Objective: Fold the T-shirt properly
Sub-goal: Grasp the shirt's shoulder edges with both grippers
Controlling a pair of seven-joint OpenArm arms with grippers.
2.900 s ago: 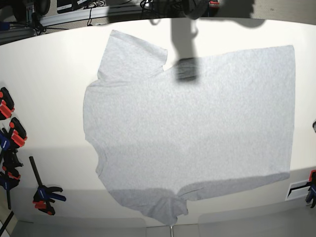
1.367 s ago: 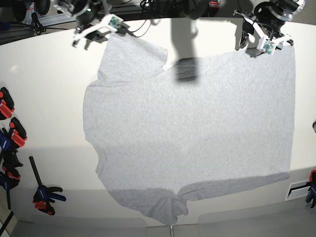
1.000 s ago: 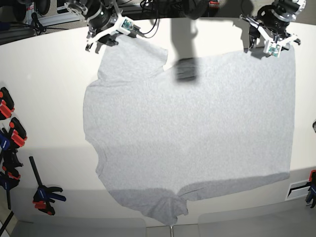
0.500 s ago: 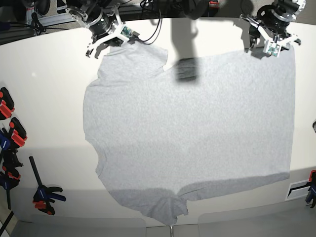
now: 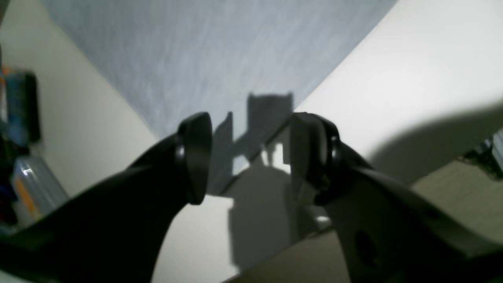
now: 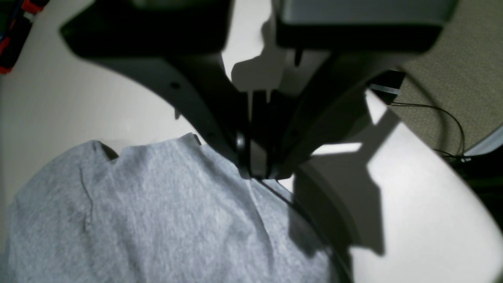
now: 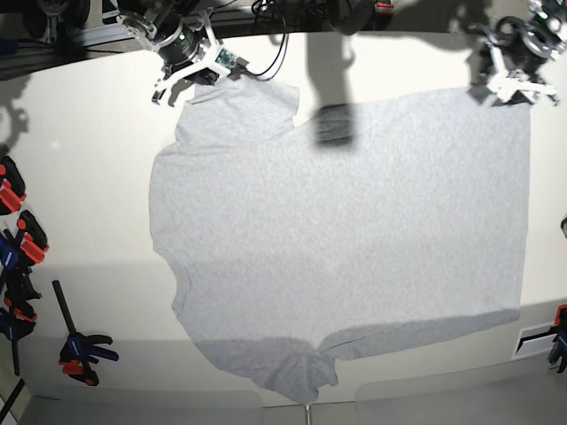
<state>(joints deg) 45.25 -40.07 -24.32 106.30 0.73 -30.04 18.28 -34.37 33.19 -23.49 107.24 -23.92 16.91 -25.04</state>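
The robot's left gripper needs to close on the hem's near corner (image 7: 517, 99) (image 5: 252, 153) of the light grey T-shirt, pinching the fabric next to the edge nearest the robot.
The light grey T-shirt (image 7: 337, 239) lies spread flat, plain side up, on the white table (image 7: 80, 159), with its sleeves at the left and its hem at the right. My right gripper (image 7: 202, 81) is at the far sleeve. In the right wrist view the gripper (image 6: 255, 167) is shut on the sleeve's edge (image 6: 157, 220), which is slightly bunched. My left gripper (image 7: 512, 90) is at the hem's far corner. In the left wrist view the gripper (image 5: 251, 157) is open, with the shirt's corner (image 5: 220, 59) lying just beyond its fingertips.
Orange, black and blue clamps (image 7: 18, 239) lie along the table's left edge, one more (image 7: 81, 350) near the front left. Another clamp (image 7: 558, 336) sits at the right edge. A dark shadow (image 7: 335, 124) falls on the shirt. Cables run behind the table's far edge.
Both arms came into view at the far edge. The right gripper closed on the far sleeve and pushed its edge inward. The left gripper shifted right to the hem's far corner.
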